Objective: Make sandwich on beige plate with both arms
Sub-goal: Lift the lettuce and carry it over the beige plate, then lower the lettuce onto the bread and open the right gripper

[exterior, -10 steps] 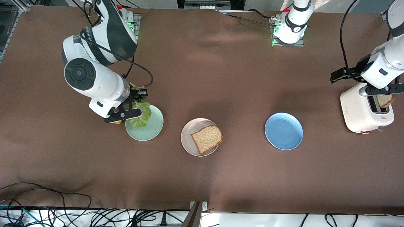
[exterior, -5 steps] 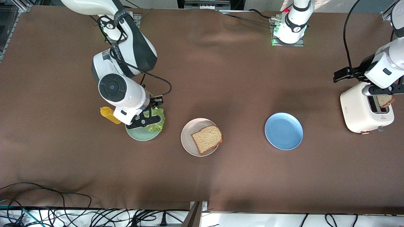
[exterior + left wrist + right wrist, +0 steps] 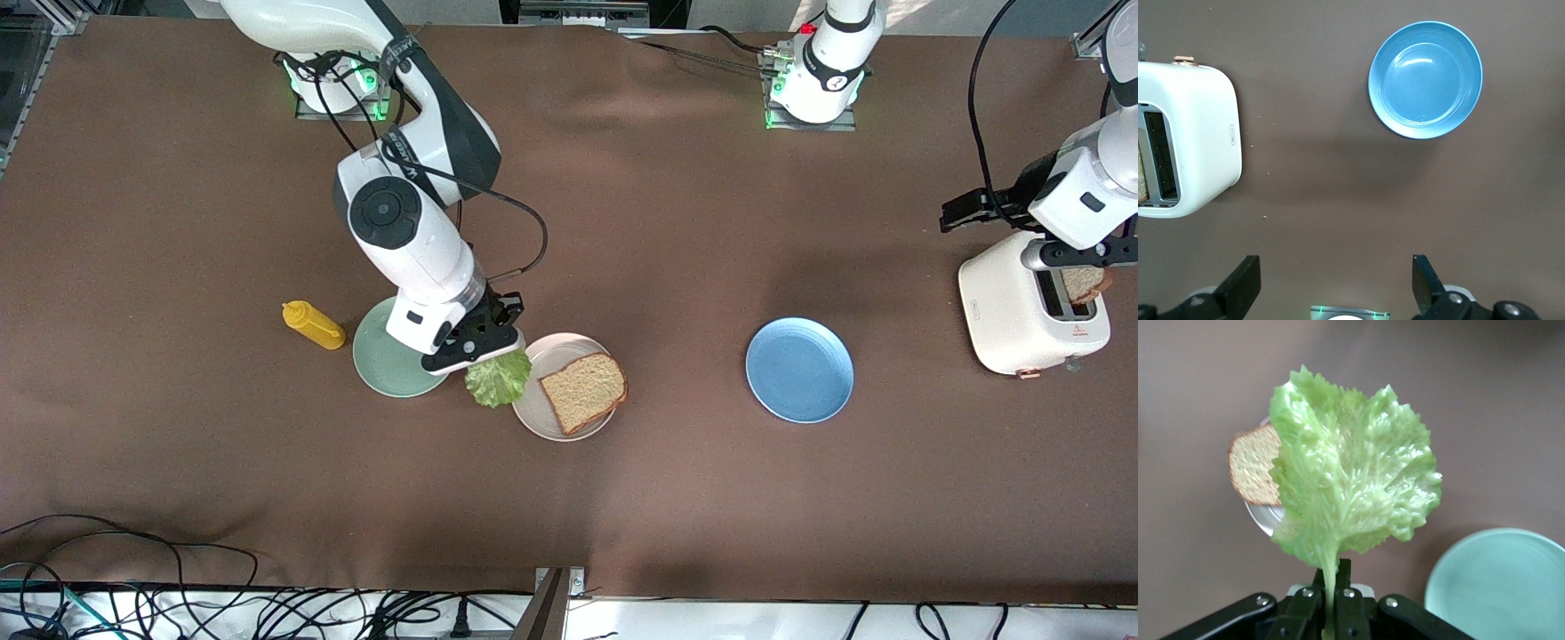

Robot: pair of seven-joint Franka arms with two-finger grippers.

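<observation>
Next, I let go of the lettuce leaf, now hanging over the beige plate's edge, with my right gripper, partly over the bread slice's edge (image 3: 562,388) (image 3: 1295,483) facing the mint-green plate.
A brown bread slice (image 3: 583,391) lies on the beige plate (image 3: 544,354) in the middle of the table. My right gripper (image 3: 476,354) is shut on the stem of a ruffled green lettuce leaf (image 3: 498,379). It hangs over the edge of the beige plate that faces the mint-green plate (image 3: 380,363). In the right wrist view the lettuce leaf (image 3: 1351,473) fills the middle above the right gripper (image 3: 1333,583), partly hiding the bread slice (image 3: 1253,463). My left gripper (image 3: 1080,256) waits open and empty above the white toaster (image 3: 1013,311), in which a second bread slice (image 3: 1085,283) stands.
A blue plate (image 3: 799,370) lies between the beige plate and the toaster. A yellow squeeze bottle (image 3: 313,325) lies beside the mint-green plate, toward the right arm's end. In the left wrist view the left gripper (image 3: 1335,283) is over bare brown cloth near the toaster (image 3: 1198,133).
My right arm has carried the lettuce leaf off the mint-green plate and across toward the beige plate. The yellow bottle has come into sight. The left arm has barely moved.
</observation>
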